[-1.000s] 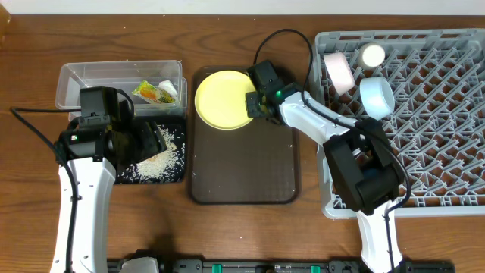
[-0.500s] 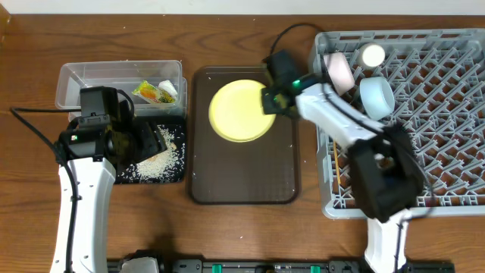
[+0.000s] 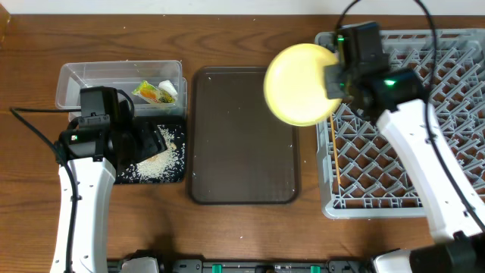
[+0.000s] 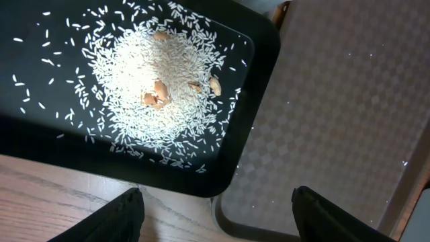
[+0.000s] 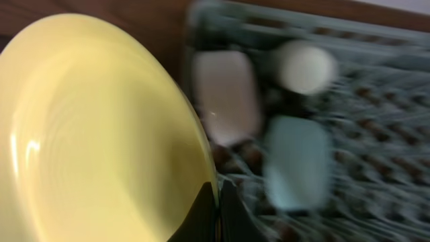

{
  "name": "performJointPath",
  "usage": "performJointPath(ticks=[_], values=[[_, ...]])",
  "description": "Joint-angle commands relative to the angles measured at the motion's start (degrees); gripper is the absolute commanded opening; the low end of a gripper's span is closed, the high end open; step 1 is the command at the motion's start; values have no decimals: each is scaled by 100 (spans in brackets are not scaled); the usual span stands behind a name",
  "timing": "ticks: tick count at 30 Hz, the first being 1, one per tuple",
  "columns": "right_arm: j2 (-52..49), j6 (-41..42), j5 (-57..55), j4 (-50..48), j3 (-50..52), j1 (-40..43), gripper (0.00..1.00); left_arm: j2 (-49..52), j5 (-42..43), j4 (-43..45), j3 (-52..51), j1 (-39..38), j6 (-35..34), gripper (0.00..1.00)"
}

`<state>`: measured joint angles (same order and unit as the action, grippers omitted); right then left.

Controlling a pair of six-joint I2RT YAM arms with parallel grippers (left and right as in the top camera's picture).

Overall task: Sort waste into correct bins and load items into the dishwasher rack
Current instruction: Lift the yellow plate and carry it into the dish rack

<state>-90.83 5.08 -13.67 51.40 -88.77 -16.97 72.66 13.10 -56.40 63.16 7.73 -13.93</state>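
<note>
The robot's right gripper should release the round yellow plate in the grey dishwasher rack (image 3: 366,142), just beside the chopsticks.
My right gripper (image 3: 330,83) is shut on the rim of the round yellow plate (image 3: 298,83) and holds it in the air over the left edge of the grey dishwasher rack (image 3: 447,152). In the right wrist view the plate (image 5: 94,134) fills the left, with my right gripper (image 5: 218,212) pinching its edge. Behind it, blurred, lie the white bowl (image 5: 227,94), the white cup (image 5: 306,66) and the pale blue bowl (image 5: 297,161) in the rack. Chopsticks (image 3: 334,163) lie in the rack's left edge. My left gripper (image 4: 215,218) is open above the black tray (image 4: 262,60) holding rice (image 4: 154,94). The clear tub (image 3: 98,76) holds the wrapper (image 3: 148,92) and white paper scrap (image 3: 168,89).
The brown serving tray (image 3: 242,136) lies between the bins and the rack, with nothing on it; its corner shows in the left wrist view (image 4: 336,114). A few brown crumbs (image 4: 158,97) sit in the rice pile.
My right gripper lifted the yellow plate off the brown serving tray and carried it up and right to the rack's left edge. The left arm has not moved.
</note>
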Motion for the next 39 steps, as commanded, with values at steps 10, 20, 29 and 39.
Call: performJointPath(ticks=[10, 20, 29, 39], values=[[275, -1624, -2907, 695, -7, 267, 1, 33, -76, -11, 83, 24, -11, 73], [275, -1635, -3709, 1049, -4, 267, 1, 33, -76, -9, 83, 24, -13, 73], [262, -1432, -3438, 1458, -2, 177, 1, 33, -76, 11, 83, 24, -13, 73], [229, -1259, -3348, 1698, 59, 39, 1, 33, -76, 9, 83, 24, -13, 73]])
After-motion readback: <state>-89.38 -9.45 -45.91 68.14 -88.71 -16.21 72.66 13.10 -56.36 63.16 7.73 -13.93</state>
